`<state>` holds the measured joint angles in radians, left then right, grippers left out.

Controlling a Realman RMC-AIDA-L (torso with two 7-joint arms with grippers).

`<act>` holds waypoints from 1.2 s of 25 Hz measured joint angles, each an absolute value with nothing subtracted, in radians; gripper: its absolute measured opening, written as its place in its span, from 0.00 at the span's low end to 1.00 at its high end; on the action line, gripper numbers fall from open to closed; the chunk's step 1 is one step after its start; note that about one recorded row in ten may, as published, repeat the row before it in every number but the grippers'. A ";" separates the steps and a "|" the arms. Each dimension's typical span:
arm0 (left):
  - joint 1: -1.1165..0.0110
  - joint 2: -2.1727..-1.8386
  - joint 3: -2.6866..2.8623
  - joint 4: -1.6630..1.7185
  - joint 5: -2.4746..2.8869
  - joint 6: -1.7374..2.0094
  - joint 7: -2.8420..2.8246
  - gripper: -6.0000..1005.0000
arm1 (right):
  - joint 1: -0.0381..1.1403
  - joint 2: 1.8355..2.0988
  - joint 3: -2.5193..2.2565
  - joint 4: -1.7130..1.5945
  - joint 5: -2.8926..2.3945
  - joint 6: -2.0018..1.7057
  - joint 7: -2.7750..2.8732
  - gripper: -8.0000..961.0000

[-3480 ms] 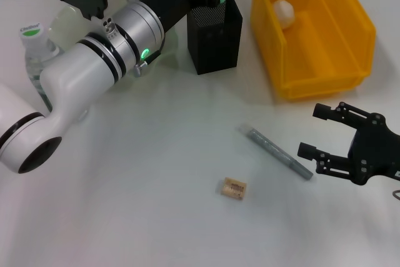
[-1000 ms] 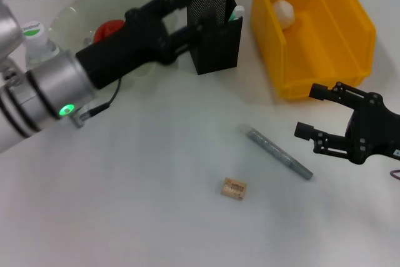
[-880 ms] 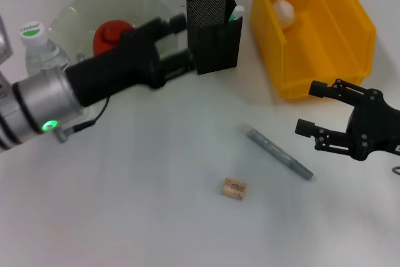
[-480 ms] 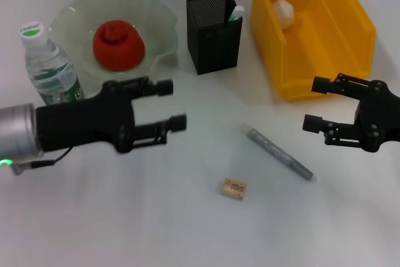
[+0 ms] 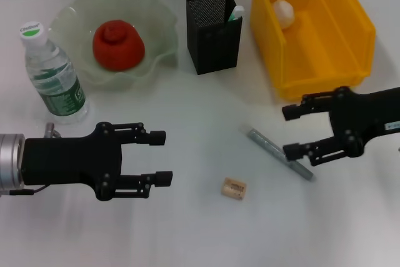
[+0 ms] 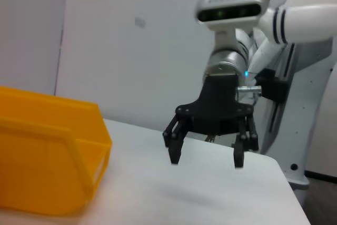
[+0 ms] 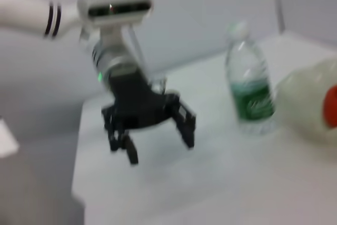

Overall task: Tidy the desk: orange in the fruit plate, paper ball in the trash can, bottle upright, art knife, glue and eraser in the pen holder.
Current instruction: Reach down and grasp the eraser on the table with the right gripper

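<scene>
Next, I move my right gripper past the art knife and close it on the middle of the tan eraser [image 5: 234,188], across the eraser's far and near sides.
The orange [image 5: 119,44] lies in the fruit plate [image 5: 159,20] at the back left. Beside the plate the bottle [image 5: 55,79] stands upright. Behind the middle is the pen holder [image 5: 214,29], with the white-capped glue [image 5: 235,12] sticking out of it. The paper ball [image 5: 283,12] rests inside the yellow trash can [image 5: 325,35]. On the table lie the grey art knife [image 5: 275,150] and the tan eraser [image 5: 234,189]. My right gripper [image 5: 290,132] is open, its lower finger over the knife's right half. My left gripper [image 5: 161,157] is open at the near left, holding nothing.
The left wrist view shows the right gripper [image 6: 205,160] and a corner of the trash can [image 6: 47,162]. The right wrist view shows the left gripper [image 7: 160,148], the bottle [image 7: 251,90] and the plate's edge [image 7: 305,104].
My left arm has drawn back from the pen holder to the near left, uncovering the plate and bottle. My right gripper has shifted left onto the art knife.
</scene>
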<state>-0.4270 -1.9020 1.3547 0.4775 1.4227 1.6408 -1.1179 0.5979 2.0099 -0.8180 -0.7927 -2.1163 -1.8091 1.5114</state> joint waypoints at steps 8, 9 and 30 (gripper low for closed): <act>-0.424 -1.902 1.352 0.483 1.475 1.651 -1.109 0.71 | 0.682 2.068 -0.944 -0.880 -2.242 -1.792 1.594 0.83; -0.424 -1.902 1.352 0.482 1.476 1.651 -1.107 0.71 | 0.684 2.076 -0.973 -0.892 -2.247 -1.783 1.597 0.83; -0.380 -1.929 1.318 0.477 1.478 1.625 -0.954 0.71 | 0.673 2.089 -1.382 -0.894 -2.195 -1.513 1.608 0.82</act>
